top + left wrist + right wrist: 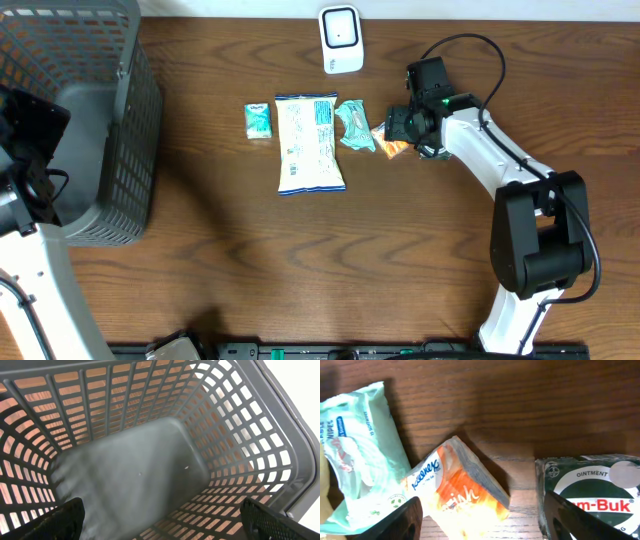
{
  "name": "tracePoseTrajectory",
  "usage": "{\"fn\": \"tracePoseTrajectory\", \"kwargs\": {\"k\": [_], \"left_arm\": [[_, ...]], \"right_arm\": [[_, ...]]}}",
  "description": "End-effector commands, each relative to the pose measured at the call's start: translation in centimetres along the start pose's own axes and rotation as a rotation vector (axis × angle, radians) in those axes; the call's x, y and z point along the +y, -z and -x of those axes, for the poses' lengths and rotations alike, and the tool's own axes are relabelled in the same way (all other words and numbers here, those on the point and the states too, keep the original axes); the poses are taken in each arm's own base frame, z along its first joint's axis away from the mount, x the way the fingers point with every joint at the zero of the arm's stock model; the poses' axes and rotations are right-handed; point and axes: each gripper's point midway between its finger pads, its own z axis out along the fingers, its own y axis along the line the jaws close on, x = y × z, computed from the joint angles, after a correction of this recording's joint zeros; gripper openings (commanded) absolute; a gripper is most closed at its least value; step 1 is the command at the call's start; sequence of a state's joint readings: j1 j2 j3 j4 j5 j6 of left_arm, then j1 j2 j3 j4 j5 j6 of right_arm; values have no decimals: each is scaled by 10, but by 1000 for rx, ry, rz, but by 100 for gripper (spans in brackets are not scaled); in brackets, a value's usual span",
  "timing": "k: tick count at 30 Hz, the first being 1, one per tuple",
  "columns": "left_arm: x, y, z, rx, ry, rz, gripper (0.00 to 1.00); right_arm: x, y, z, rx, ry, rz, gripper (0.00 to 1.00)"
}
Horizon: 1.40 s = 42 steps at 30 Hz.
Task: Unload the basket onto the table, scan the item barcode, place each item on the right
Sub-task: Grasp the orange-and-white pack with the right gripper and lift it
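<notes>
The wipes pack and ointment box crowd the orange tissue pack under the robot's right gripper, so the gripper should tilt and pinch the tissue pack's end (491, 511).
An orange Kleenex tissue pack (460, 495) lies tilted on the wooden table, and its barcode does not show. My right gripper (485, 522) hangs over it, open, with one finger on each side and neither touching it. From overhead the pack (390, 148) peeks out to the left of that gripper (402, 128). A white scanner (341, 40) stands at the back edge. My left gripper (165, 520) is open and empty above the grey basket (150, 470).
A pale green wipes pack (360, 455) lies left of the tissue pack and a dark ointment box (595, 490) right of it. Further left lie a large white packet (308, 143) and a small teal packet (259, 120). The basket (120, 130) fills the table's left end.
</notes>
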<state>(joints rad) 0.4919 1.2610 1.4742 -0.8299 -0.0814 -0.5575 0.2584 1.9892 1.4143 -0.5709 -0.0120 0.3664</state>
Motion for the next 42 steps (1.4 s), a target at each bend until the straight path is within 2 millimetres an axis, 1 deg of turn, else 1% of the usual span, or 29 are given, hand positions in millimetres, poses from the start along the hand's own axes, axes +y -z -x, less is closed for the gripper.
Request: {"fn": "tracePoseTrajectory", "kwargs": {"k": [1, 3, 4, 5, 7, 8, 9, 11, 12, 14, 16, 17, 19, 21, 23, 25, 27, 28, 30, 32, 34, 36, 39, 40, 41, 42], "left_arm": [[2, -1, 2, -6, 10, 10, 98], [2, -1, 2, -5, 10, 10, 98], [2, -1, 2, -5, 10, 10, 98], [2, -1, 2, -5, 10, 10, 98], [2, -1, 2, -5, 10, 10, 98], [2, -1, 2, -5, 10, 10, 98], [2, -1, 2, -5, 10, 10, 98], [2, -1, 2, -5, 10, 10, 98], [2, -1, 2, -5, 10, 10, 98], [2, -1, 2, -5, 10, 10, 98], [2, -1, 2, -5, 10, 10, 98], [2, -1, 2, -5, 10, 10, 98], [2, -1, 2, -5, 10, 10, 98], [2, -1, 2, -5, 10, 10, 98], [2, -1, 2, -5, 10, 10, 98], [2, -1, 2, -5, 10, 10, 98], [2, -1, 2, -5, 10, 10, 98], [2, -1, 2, -5, 10, 10, 98], [2, -1, 2, -5, 10, 10, 98], [2, -1, 2, -5, 10, 10, 98], [2, -1, 2, -5, 10, 10, 98], [2, -1, 2, -5, 10, 10, 98], [2, -1, 2, -5, 10, 10, 97], [2, -1, 2, -5, 10, 10, 98], [2, -1, 2, -5, 10, 10, 98], [2, -1, 2, -5, 10, 10, 98]], "right_arm": [[3, 3, 7, -20, 15, 11, 76], [1, 2, 9, -32, 18, 4, 77], [2, 1, 10, -35, 27, 6, 75], [2, 0, 11, -43, 54, 8, 65], [4, -2, 13, -50, 112, 16, 53], [6, -2, 12, -47, 158, 30, 54], [9, -2, 11, -43, 199, 43, 59], [11, -2, 10, -39, 254, 59, 77], [11, -2, 10, -41, 266, 56, 78], [11, -2, 11, -43, 270, 57, 88], [12, -2, 13, -52, 255, 60, 90], [12, -2, 14, -57, 256, 60, 95], [14, -2, 17, -72, 305, 62, 98], [14, -2, 19, -81, 402, 60, 97], [19, -7, 15, -74, 484, 92, 97], [20, -9, 11, -60, 507, 117, 97], [17, -14, 10, -47, 494, 144, 97], [16, -16, 9, -42, 486, 167, 96], [25, -17, 4, -28, 485, 307, 92], [29, -18, -1, -15, 487, 403, 90], [20, -25, -3, 5, 454, 426, 85], [8, -36, -9, 39, 409, 441, 76], [8, -39, -16, 65, 371, 521, 74], [8, -41, -18, 73, 361, 543, 70], [8, -41, -18, 75, 356, 555, 63], [7, -42, -19, 78, 353, 555, 60]]}}
